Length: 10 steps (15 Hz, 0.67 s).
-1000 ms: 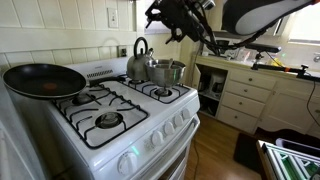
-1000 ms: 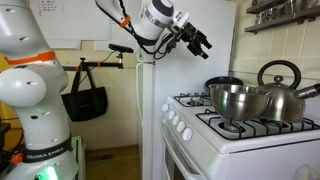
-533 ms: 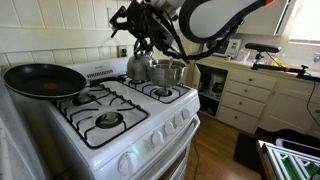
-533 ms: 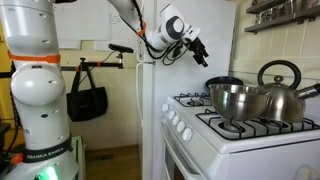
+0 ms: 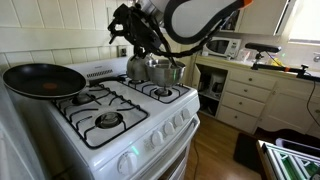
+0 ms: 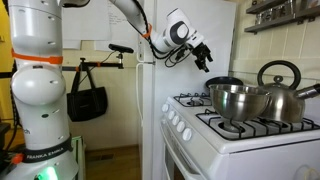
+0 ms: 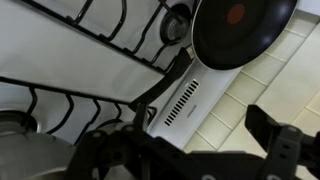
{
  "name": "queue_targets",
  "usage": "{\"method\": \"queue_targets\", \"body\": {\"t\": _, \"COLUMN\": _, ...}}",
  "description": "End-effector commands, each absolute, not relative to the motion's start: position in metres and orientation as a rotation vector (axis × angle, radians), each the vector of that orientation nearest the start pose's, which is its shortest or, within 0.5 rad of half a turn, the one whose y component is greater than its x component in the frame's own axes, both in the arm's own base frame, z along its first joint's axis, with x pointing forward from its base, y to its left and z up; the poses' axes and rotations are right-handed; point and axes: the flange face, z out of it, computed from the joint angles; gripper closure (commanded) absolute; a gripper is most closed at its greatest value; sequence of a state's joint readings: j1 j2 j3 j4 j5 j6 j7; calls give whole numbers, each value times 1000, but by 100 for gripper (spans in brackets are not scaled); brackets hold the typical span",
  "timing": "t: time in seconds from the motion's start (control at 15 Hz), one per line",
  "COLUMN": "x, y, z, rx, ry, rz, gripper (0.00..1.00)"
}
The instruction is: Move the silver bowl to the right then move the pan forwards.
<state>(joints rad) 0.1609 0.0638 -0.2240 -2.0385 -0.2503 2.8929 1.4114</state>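
Note:
Next, the gripper moves to the black pan's rim (image 5: 84,77) (image 7: 195,46) on the side facing the kettle and closes there, so that the pan can be moved.
The silver bowl (image 5: 168,71) (image 6: 237,100) stands on a burner of the white stove, beside the domed steel kettle (image 5: 139,60) (image 6: 282,88). The black pan (image 5: 44,80) with a red spot inside sits at the stove's left end, beside the bare back burner; it also shows in the wrist view (image 7: 240,30), its handle (image 7: 165,85) reaching toward me. My gripper (image 5: 128,27) (image 6: 202,55) hangs in the air above the stove, well clear of the bowl and the pan. It is open and empty; its dark fingers frame the wrist view (image 7: 190,150).
The white stove (image 5: 120,125) has black grates and front knobs (image 5: 160,135). A counter with cream drawers (image 5: 245,95) and a microwave (image 5: 225,45) stand beside it. A black bag (image 6: 85,100) hangs past the stove's end.
The arm has swung in over the stove, carrying the gripper closer to the kettle and bowl. Nothing on the stove has moved.

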Motion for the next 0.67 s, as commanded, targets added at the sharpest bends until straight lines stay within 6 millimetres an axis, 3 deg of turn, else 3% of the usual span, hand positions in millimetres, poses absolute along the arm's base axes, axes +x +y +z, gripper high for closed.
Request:
{"method": "queue_targets", "body": {"t": 0.0, "x": 662, "y": -18, "z": 492, "rx": -2033, "ry": 1626, "rz": -829, "gripper": 0}}
{"method": "queue_targets", "body": {"t": 0.27, "x": 715, "y": -20, "z": 480, "rx": -2040, "ry": 1698, "rz": -749, "gripper": 0}}
{"method": "queue_targets", "body": {"t": 0.6, "x": 765, "y": -25, "z": 461, "rx": -2158, "ry": 1528, "rz": -584, "gripper": 0}}
